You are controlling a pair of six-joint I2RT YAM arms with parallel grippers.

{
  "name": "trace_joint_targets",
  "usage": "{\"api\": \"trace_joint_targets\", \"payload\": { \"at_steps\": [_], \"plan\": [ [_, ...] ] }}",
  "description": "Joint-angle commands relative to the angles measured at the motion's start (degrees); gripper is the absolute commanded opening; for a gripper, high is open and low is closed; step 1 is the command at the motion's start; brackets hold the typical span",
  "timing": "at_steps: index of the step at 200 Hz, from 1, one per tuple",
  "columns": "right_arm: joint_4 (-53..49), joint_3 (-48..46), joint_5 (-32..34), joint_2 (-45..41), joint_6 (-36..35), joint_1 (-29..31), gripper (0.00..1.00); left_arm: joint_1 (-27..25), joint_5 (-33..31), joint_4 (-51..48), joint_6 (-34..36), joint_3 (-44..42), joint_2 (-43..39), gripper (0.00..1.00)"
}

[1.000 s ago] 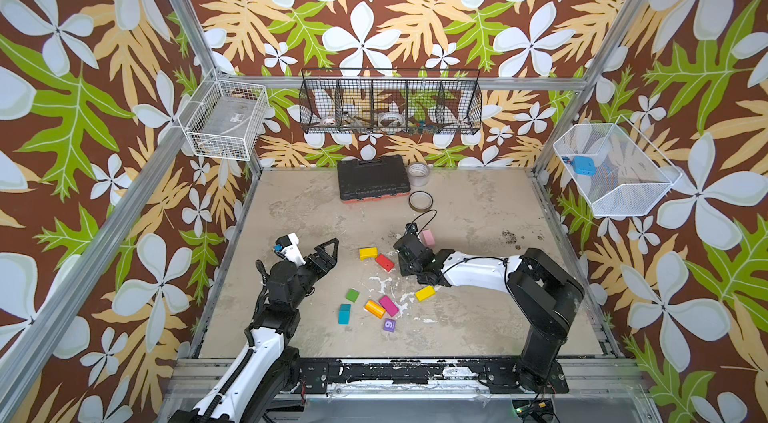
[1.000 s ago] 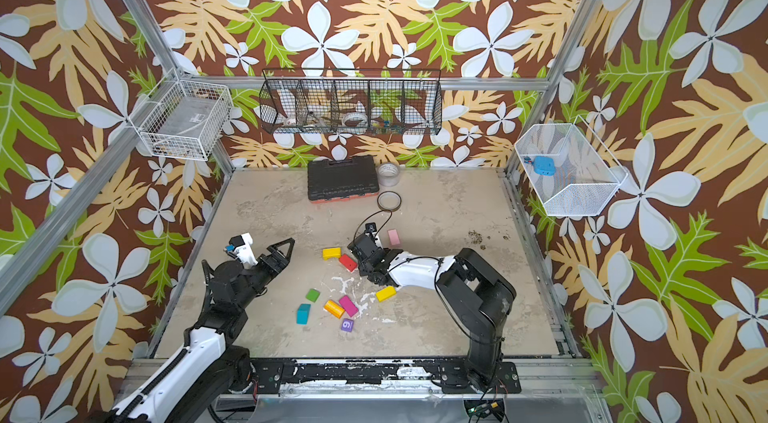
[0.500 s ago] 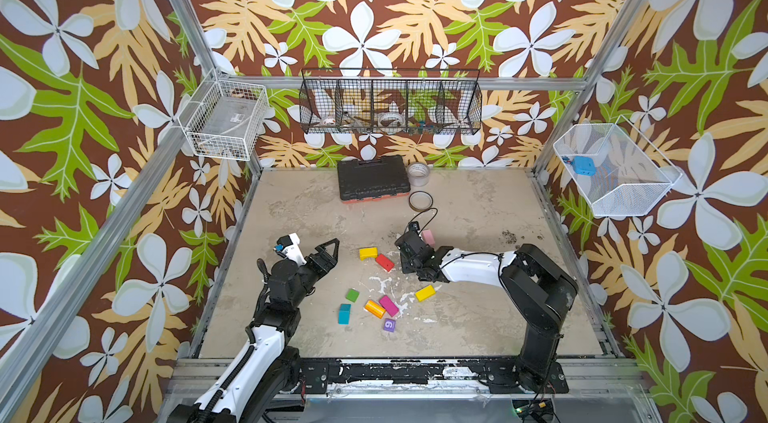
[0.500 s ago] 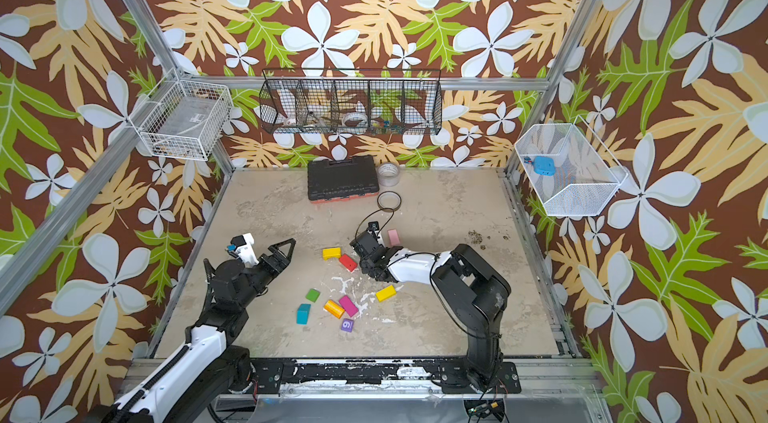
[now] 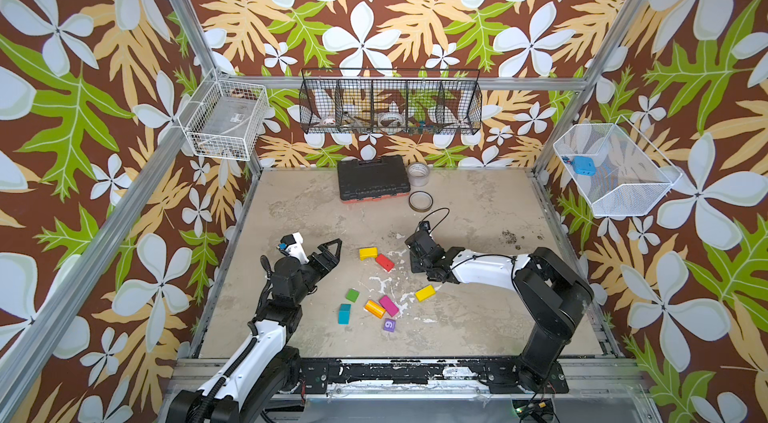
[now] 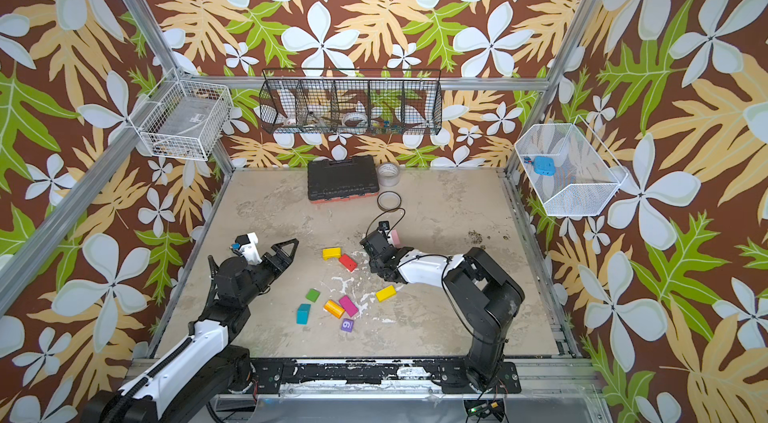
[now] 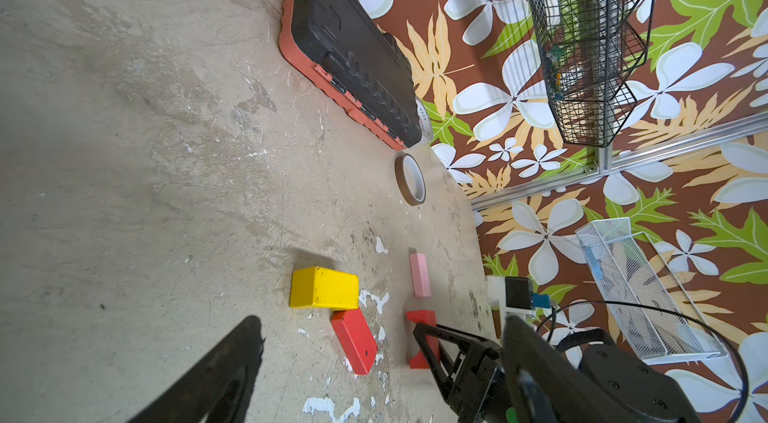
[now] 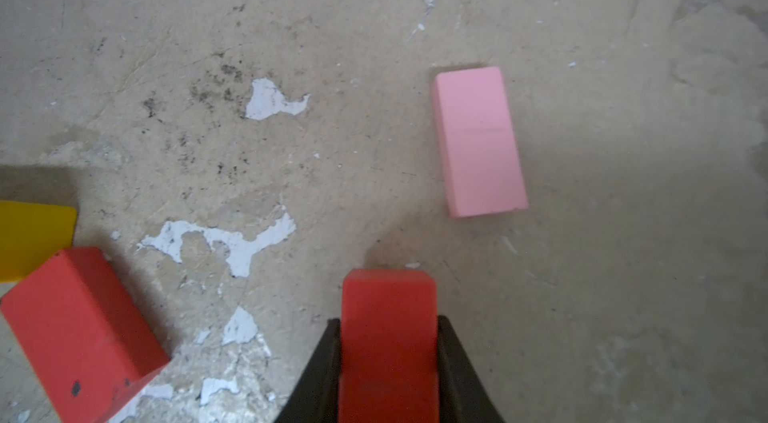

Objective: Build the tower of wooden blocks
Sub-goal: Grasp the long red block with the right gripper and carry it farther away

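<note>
The robot's right gripper will release the red block, now held low over the table, on the bare table (image 5: 462, 257) (image 8: 724, 283) between the pink block and the black specks.
Wood blocks lie singly on the table in both top views: yellow (image 5: 368, 253), red (image 5: 385, 262), green (image 5: 352, 295), teal (image 5: 344, 313), orange (image 5: 374, 308), magenta (image 5: 389, 305), a purple cube (image 5: 389, 325) and a second yellow (image 5: 425, 293). No tower is in view. My right gripper (image 8: 388, 323) is shut on another red block (image 8: 388, 300), low over the table. A pink block (image 8: 480, 142) lies just beyond it. My left gripper (image 5: 328, 252) hangs open and empty, left of the yellow and red pair.
A black tool case (image 5: 371, 177) sits at the back with a clear tape roll (image 5: 418, 174) and a flat brown tape ring (image 5: 420, 201) beside it. Wire baskets hang on the walls: white (image 5: 224, 125), black (image 5: 390, 103), white (image 5: 615, 169).
My right gripper has closed its jaws on the red block and its arm has edged to the right. The left arm has hardly moved.
</note>
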Motion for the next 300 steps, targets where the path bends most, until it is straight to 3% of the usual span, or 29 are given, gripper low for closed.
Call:
{"api": "trace_joint_targets", "payload": {
  "at_steps": [1,96,123,214,300],
  "plan": [
    [1.37,-2.28,2.6,-2.38,1.0,-1.23,0.24,-0.41,0.59,2.11,0.38,0.66,0.64,0.9],
    [0.31,-10.38,5.02,-9.86,-2.43,-12.61,0.23,-0.95,0.57,1.56,0.96,1.7,2.21,0.89],
    [1.94,-11.35,-0.08,-8.86,-3.78,-16.66,0.2,-1.06,0.57,1.55,1.0,1.77,2.19,0.89],
    [2.03,-10.49,-0.78,-7.74,-4.37,-17.22,0.2,-1.1,1.09,1.32,0.82,2.17,2.71,0.89],
    [1.98,-10.17,-1.07,-7.05,-4.22,-17.31,0.47,-1.12,1.18,1.29,0.83,2.34,3.49,0.89]
  ]
}}
